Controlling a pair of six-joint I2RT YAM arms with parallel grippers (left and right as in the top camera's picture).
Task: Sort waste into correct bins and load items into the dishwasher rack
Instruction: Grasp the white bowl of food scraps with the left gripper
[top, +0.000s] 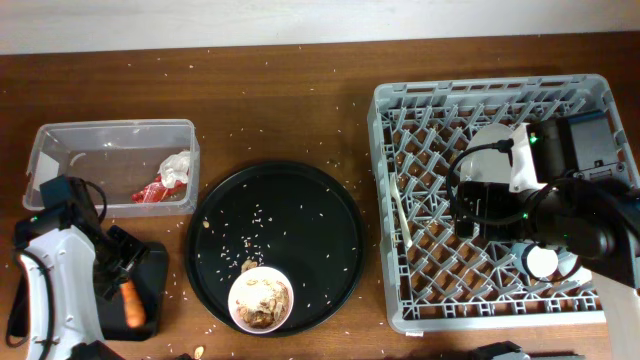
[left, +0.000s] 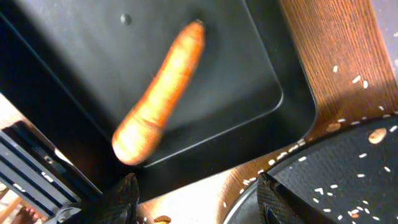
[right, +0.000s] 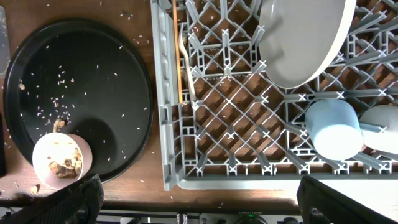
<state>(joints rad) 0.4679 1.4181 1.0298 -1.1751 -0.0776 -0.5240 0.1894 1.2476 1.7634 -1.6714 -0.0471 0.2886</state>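
Note:
The robot's left gripper should next move to the white bowl on the round tray and grasp the bowl's rim (top: 291, 293) on the side toward the grey rack.
The orange carrot (left: 158, 93) lies in the shallow black tray (left: 249, 74), which sits at the lower left in the overhead view (top: 152, 262). My left gripper (left: 196, 202) is open and empty just above that tray's edge (top: 120, 268). The red wrapper (top: 153, 192) and white tissue (top: 177, 166) lie in the clear tub (top: 110, 135). A white bowl (top: 261, 299) with brownish scraps and rice stands on the round tray. My right gripper (right: 214, 208) is open and empty over the grey rack (top: 395, 120). The rack holds the plate (right: 301, 37), blue cup (right: 333, 127), white cup (right: 382, 127), fork (right: 186, 62) and chopstick (right: 177, 50).
The large round black tray (top: 300, 220) lies mid-table, strewn with rice grains, and shows in the left wrist view (left: 336, 180) beside the shallow tray. Loose rice and crumbs are scattered on the wooden table (top: 280, 100). My right arm covers much of the rack's right side.

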